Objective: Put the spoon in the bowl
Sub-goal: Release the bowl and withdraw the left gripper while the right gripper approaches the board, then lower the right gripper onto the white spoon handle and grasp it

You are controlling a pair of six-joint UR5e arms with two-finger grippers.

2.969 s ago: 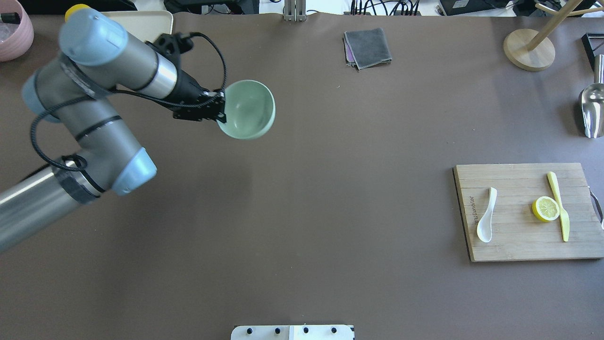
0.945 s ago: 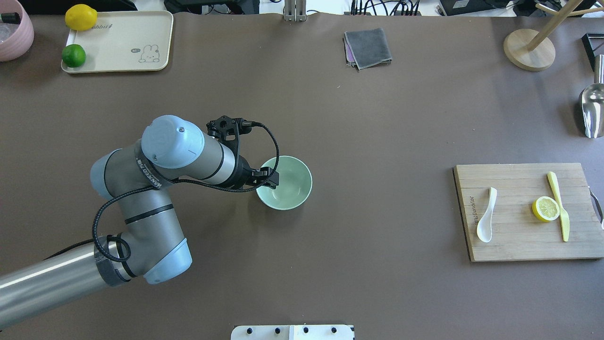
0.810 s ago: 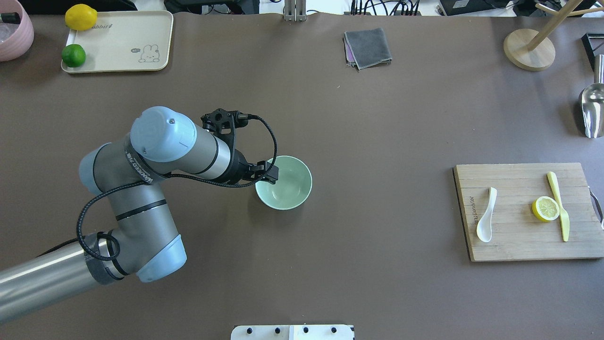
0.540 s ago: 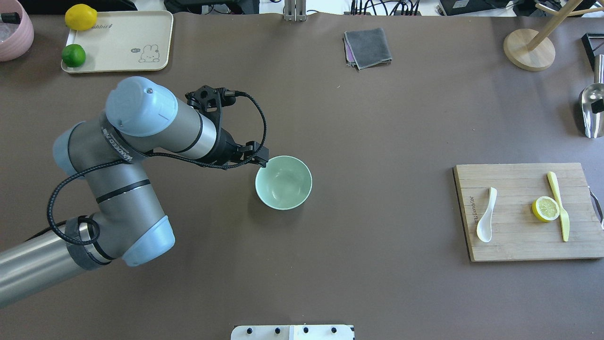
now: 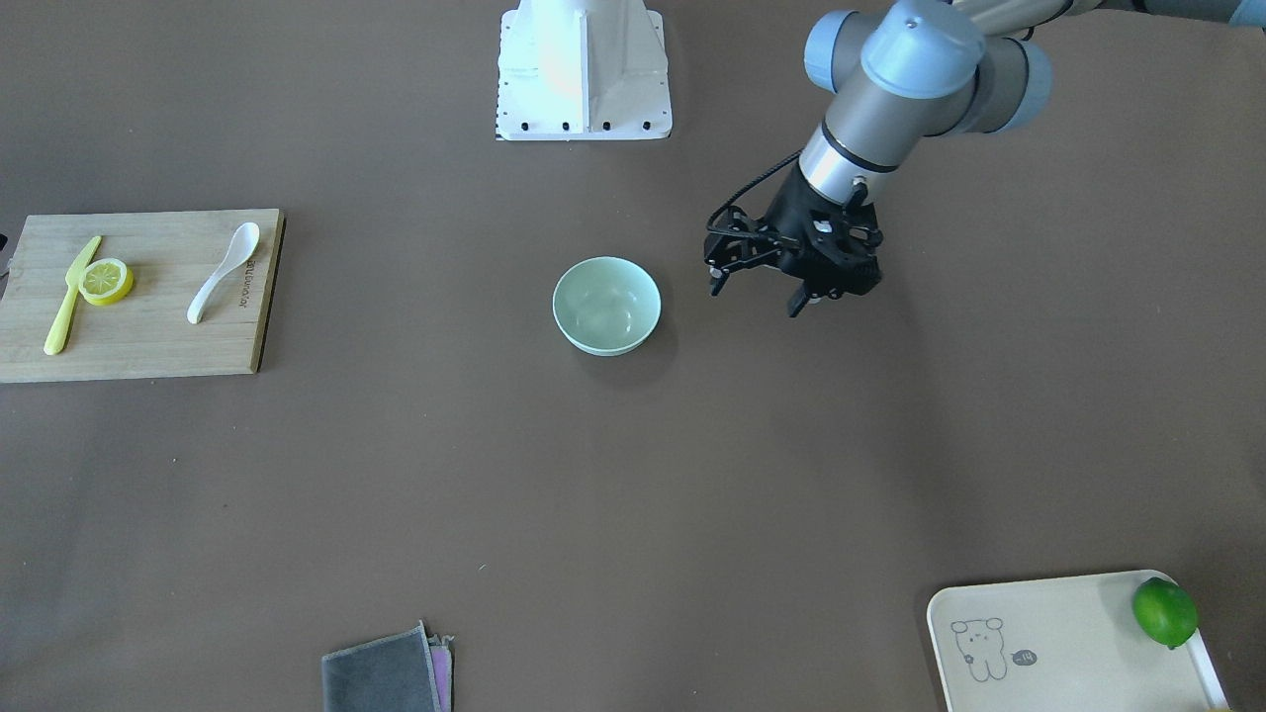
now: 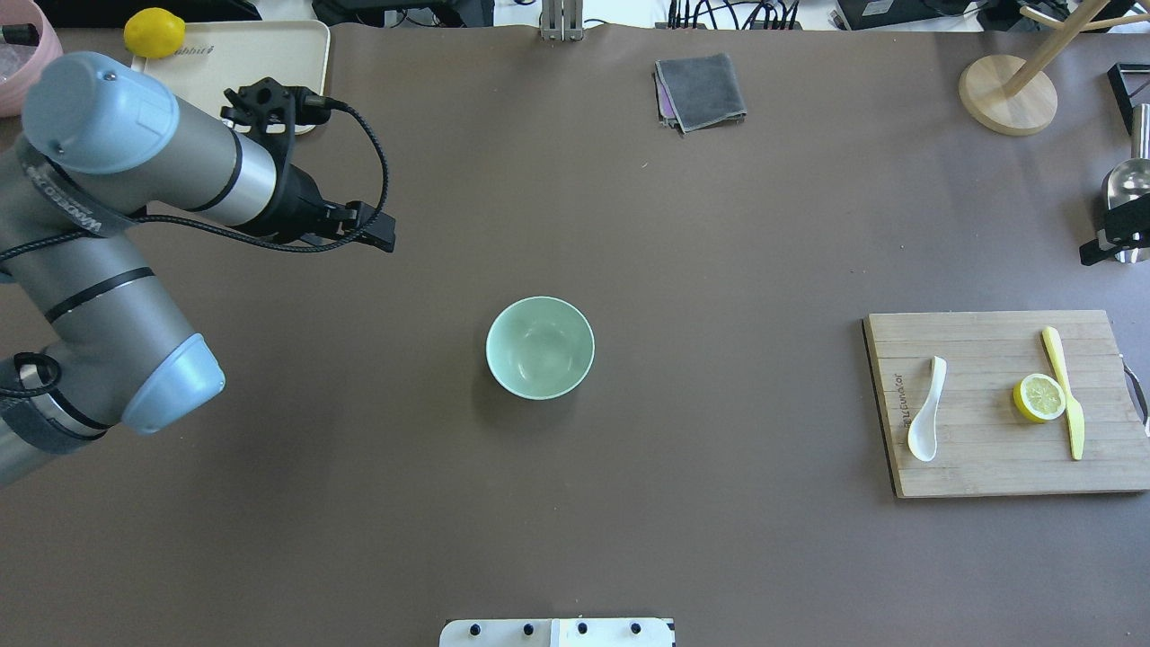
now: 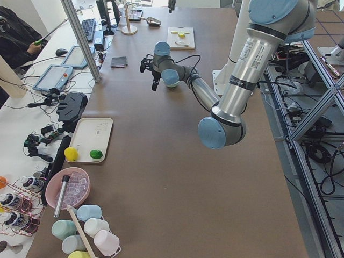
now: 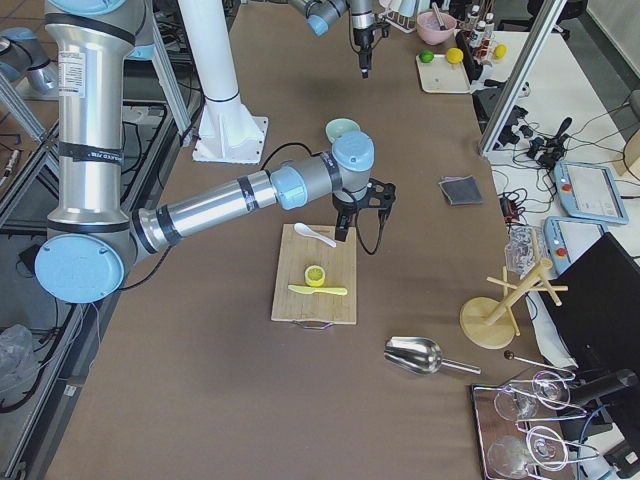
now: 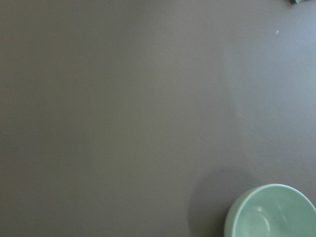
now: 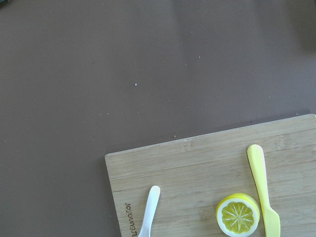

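Note:
The white spoon is on the wooden cutting board. My right gripper will next go to the middle of the white spoon's handle (image 5: 218, 281) (image 10: 147, 222) and close there.
The pale mint-green bowl (image 6: 540, 348) stands upright and empty at the table's middle; it also shows in the front view (image 5: 606, 305) and the left wrist view (image 9: 271, 212). The white spoon (image 6: 925, 409) lies on the left part of the wooden cutting board (image 6: 988, 467), far right of the bowl. My left gripper (image 5: 757, 299) is open and empty, raised and well to the bowl's far left (image 6: 377, 235). My right gripper (image 6: 1114, 238) shows only partly at the right edge, beyond the board; I cannot tell whether it is open. Its wrist view shows the spoon's handle (image 10: 149, 210).
A lemon slice (image 6: 1039, 397) and a slim yellow knife (image 6: 1065, 391) lie on the board right of the spoon. A grey cloth (image 6: 701, 90), a cream tray (image 6: 269, 54), a wooden stand (image 6: 1006, 94) and a metal scoop (image 6: 1130, 184) sit along the far side.
My left gripper let go of the bowl at the table's middle and drew back up and to the far left. My right gripper has come into view at the right edge.

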